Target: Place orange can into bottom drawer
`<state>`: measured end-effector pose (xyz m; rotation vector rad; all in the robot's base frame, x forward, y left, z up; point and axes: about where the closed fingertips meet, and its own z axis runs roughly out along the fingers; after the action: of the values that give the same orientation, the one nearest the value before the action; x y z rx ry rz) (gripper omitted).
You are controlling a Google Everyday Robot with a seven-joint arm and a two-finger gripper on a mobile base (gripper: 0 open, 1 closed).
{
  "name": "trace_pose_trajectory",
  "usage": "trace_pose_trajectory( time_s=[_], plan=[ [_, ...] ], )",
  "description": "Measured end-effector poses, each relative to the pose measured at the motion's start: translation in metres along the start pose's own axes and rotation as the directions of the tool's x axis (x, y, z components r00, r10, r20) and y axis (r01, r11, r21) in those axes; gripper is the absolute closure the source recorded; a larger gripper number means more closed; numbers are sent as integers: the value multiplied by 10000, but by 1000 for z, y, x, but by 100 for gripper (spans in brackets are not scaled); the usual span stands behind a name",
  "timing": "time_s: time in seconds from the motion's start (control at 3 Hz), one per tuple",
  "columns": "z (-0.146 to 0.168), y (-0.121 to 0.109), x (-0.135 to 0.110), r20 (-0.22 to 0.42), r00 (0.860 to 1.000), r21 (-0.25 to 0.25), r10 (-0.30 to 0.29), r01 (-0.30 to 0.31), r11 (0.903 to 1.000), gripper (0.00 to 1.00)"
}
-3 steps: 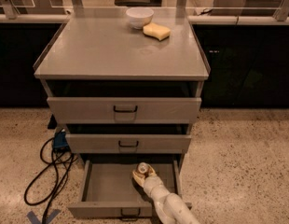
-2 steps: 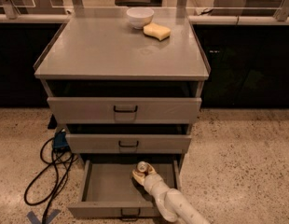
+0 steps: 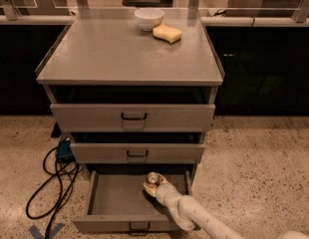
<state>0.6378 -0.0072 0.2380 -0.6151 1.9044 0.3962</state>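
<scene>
The orange can will go down on the middle of the bottom drawer's inside point(image 3: 144, 188), straight behind its dark handle, from my gripper.
The bottom drawer point(image 3: 109, 198) of the grey cabinet is pulled out, a shallow tray with a dark handle at its front centre. My gripper point(image 3: 154, 185) reaches into its right half from the lower right on a pale arm. The orange can point(image 3: 152, 179) stands upright at the gripper's tip, its silver top facing up, its body mostly hidden by the gripper. It sits low inside the drawer, near the back right.
The two upper drawers point(image 3: 133, 116) are slightly open. On the cabinet top stand a white bowl point(image 3: 148, 18) and a yellow sponge point(image 3: 167, 33). A black cable point(image 3: 55, 183) and a blue box lie on the speckled floor at the left.
The gripper and the can stay at about the same spot in the drawer; the arm has shifted slightly. Nothing else has moved.
</scene>
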Motion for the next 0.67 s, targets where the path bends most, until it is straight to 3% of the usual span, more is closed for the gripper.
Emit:
trace_pose_trajectory(
  time_s=[0.33, 0.67],
  plan=[
    [38, 9, 22, -415, 9990, -290, 152, -164, 9994, 100],
    [38, 10, 22, -427, 9990, -304, 144, -157, 9994, 100]
  ],
)
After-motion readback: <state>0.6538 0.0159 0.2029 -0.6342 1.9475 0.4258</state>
